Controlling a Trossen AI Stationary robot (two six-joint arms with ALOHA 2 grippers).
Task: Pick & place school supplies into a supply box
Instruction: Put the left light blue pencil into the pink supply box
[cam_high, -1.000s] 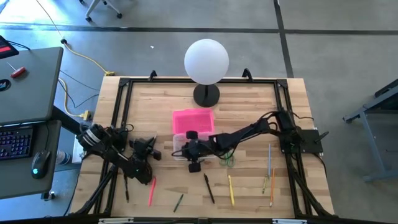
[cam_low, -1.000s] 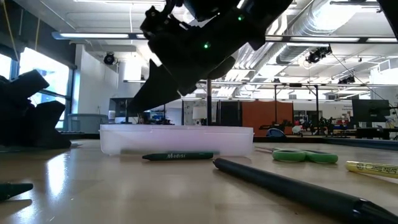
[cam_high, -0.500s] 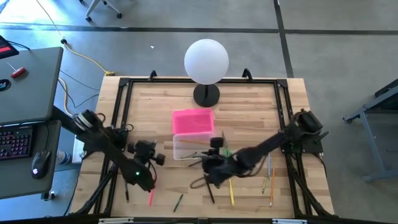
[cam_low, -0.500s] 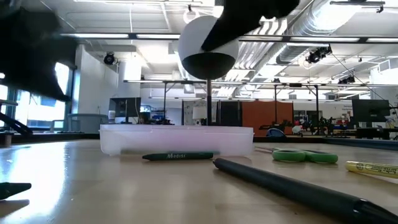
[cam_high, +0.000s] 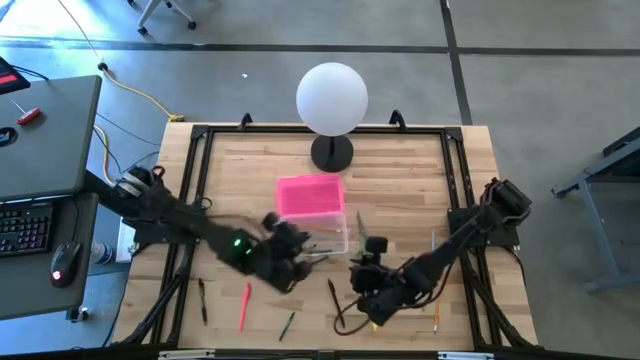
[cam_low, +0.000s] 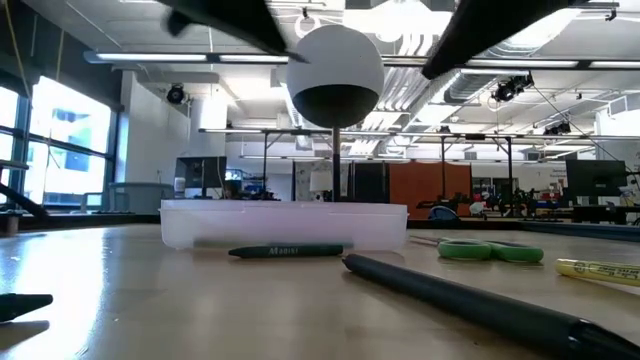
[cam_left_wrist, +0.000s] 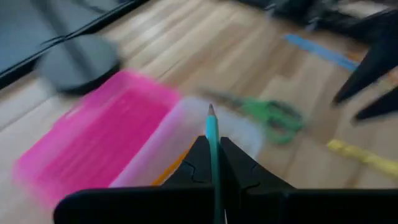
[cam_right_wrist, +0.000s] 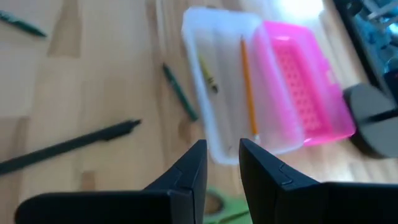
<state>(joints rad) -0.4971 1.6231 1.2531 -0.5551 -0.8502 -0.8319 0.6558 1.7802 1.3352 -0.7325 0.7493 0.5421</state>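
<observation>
Next, my left gripper lets go of the teal pencil in the clear tray (cam_high: 317, 233) (cam_left_wrist: 177, 162) beside the orange pencil.
The supply box (cam_high: 315, 238) is a clear tray with its pink lid (cam_high: 310, 195) swung open toward the far edge. An orange pencil (cam_right_wrist: 247, 87) and a yellowish crayon (cam_right_wrist: 208, 78) lie inside it. My left gripper (cam_high: 298, 256) hovers at the box's near left corner, shut on a teal pencil (cam_left_wrist: 212, 134). My right gripper (cam_high: 364, 298) is open and empty, above the table near and right of the box. Green scissors (cam_left_wrist: 273, 115) lie right of the box. A green pen (cam_right_wrist: 180, 93) and a black pen (cam_right_wrist: 74, 146) lie on the wood in front of it. My left gripper pinches the teal pencil's shaft (cam_left_wrist: 213, 155) between its two fingers. The pencil runs along the fingers and sticks out past their tips, its point (cam_left_wrist: 211, 111) aimed over the clear tray. It is lifted clear of the table.
A white globe lamp (cam_high: 332, 100) on a black base stands behind the box. A red pencil (cam_high: 243, 305), a green one (cam_high: 287, 325) and a dark pen (cam_high: 203, 300) lie near the near edge. Orange pencils (cam_high: 436, 300) lie right; a yellow marker (cam_low: 600, 270) too.
My right gripper has drawn back from over the box toward the near edge and the right. My left gripper has swept from the table's left side rightward to the box, carrying the teal pencil.
</observation>
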